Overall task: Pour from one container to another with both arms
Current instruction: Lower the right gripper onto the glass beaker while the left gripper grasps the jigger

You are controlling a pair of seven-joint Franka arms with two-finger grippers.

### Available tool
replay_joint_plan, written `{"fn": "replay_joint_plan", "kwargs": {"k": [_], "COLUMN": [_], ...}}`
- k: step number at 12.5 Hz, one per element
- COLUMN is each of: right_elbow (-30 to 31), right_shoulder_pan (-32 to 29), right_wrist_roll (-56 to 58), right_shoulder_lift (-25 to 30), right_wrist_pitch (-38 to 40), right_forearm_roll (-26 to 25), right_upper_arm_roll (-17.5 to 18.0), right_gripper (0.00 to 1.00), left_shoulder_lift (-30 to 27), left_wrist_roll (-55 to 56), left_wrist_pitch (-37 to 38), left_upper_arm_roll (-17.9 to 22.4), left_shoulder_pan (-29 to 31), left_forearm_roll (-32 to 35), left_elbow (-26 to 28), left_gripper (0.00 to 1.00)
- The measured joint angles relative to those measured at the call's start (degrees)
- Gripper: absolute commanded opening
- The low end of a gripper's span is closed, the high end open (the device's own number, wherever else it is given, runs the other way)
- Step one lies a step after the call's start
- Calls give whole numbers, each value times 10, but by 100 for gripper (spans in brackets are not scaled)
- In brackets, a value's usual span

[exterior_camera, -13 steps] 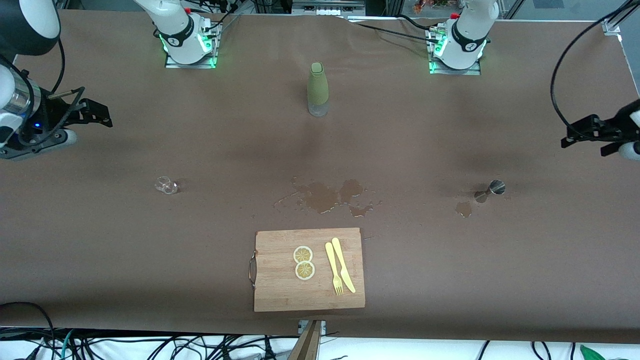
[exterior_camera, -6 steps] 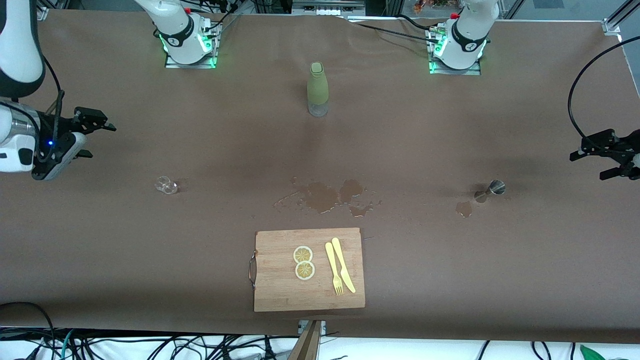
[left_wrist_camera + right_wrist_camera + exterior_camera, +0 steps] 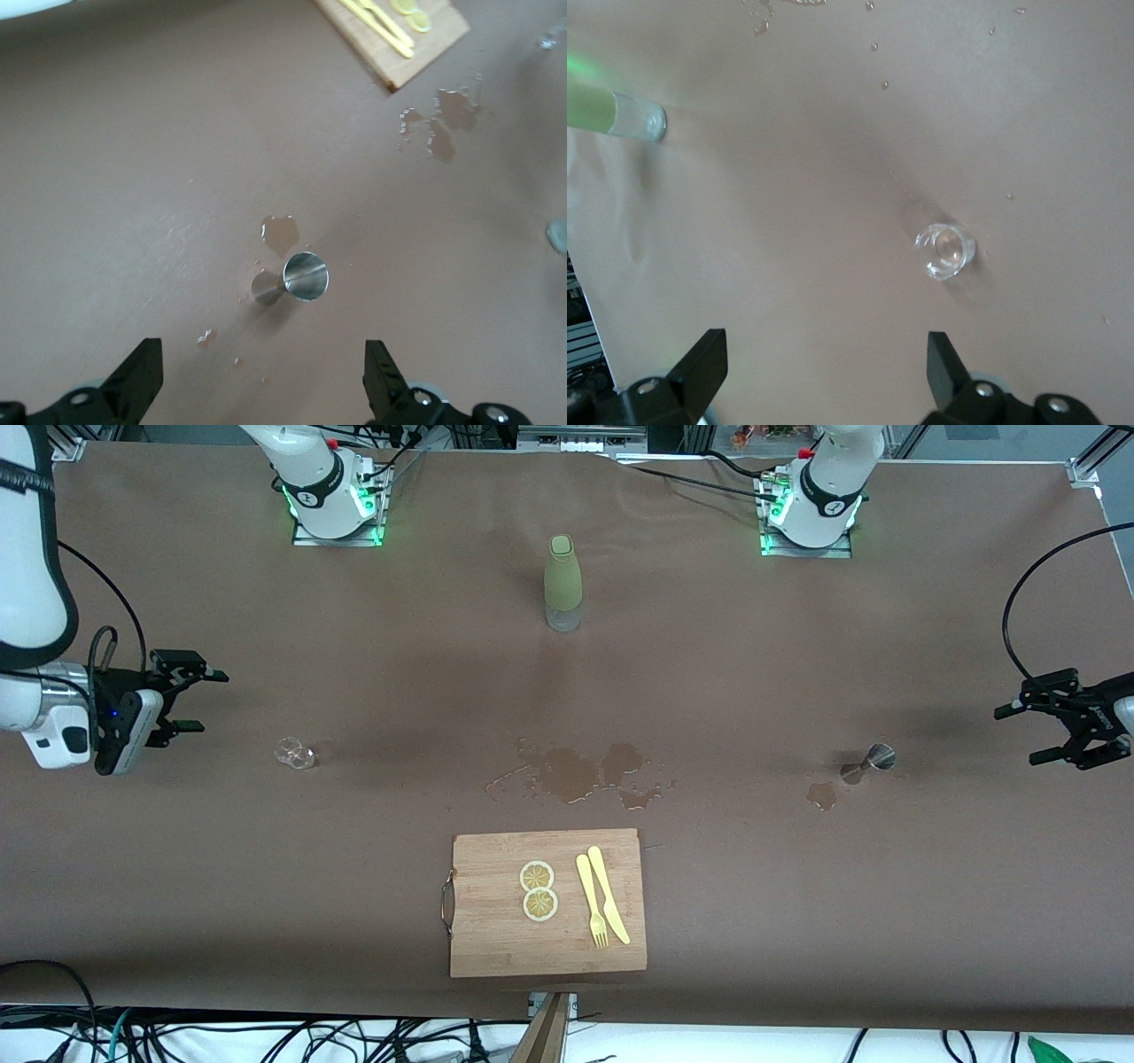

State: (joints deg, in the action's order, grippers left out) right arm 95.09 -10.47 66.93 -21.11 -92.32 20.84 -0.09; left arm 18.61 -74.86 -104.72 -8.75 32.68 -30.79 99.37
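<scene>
Next, my right gripper needs to go to the lower half [image 3: 299,755] [image 3: 947,257] of the tiny clear glass and close there, because its rim must stay free for pouring.
The tiny clear glass [image 3: 294,754] stands on the brown table toward the right arm's end; the right wrist view looks down on the glass [image 3: 945,250]. My right gripper [image 3: 204,701] hovers open beside it, farther toward the table's end, fingers [image 3: 700,359] wide apart and empty. The small steel jigger [image 3: 870,762] stands toward the left arm's end, with a small puddle [image 3: 821,794] next to it. My left gripper [image 3: 1021,735] hovers open nearer the table's end than the jigger [image 3: 297,279], holding nothing between its fingers [image 3: 379,363].
A tall bottle with an olive-green sleeve [image 3: 562,583] stands mid-table near the bases. A wet spill [image 3: 576,772] darkens the table's middle. A wooden cutting board [image 3: 496,939] with two lemon slices, a yellow fork and knife lies nearer the camera.
Both grippers came lower. The right one moved closer to the glass; the left one shifted slightly back toward the jigger. The containers have not moved.
</scene>
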Motion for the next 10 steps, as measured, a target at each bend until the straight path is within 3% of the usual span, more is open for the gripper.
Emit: {"fn": "replay_joint_plan", "kwargs": {"k": [6, 10], "right_elbow": [0, 0], "right_shoulder_pan": [-78, -98], "right_wrist_roll": [272, 457], "right_shoulder_lift": [-108, -176], "right_wrist_pitch": [-6, -12], "right_forearm_roll": [146, 219], "right_upper_arm_roll": [-2, -2], "right_gripper": [100, 100], "left_shoulder_lift": [69, 125], "left_wrist_roll": [-305, -501], "left_wrist_pitch": [0, 0], "left_upper_arm_roll": [38, 54], "left_shoulder_pan": [1, 0], "left_forearm_roll": [-140, -239], "left_elbow": [28, 43], "left_gripper": [100, 100]}}
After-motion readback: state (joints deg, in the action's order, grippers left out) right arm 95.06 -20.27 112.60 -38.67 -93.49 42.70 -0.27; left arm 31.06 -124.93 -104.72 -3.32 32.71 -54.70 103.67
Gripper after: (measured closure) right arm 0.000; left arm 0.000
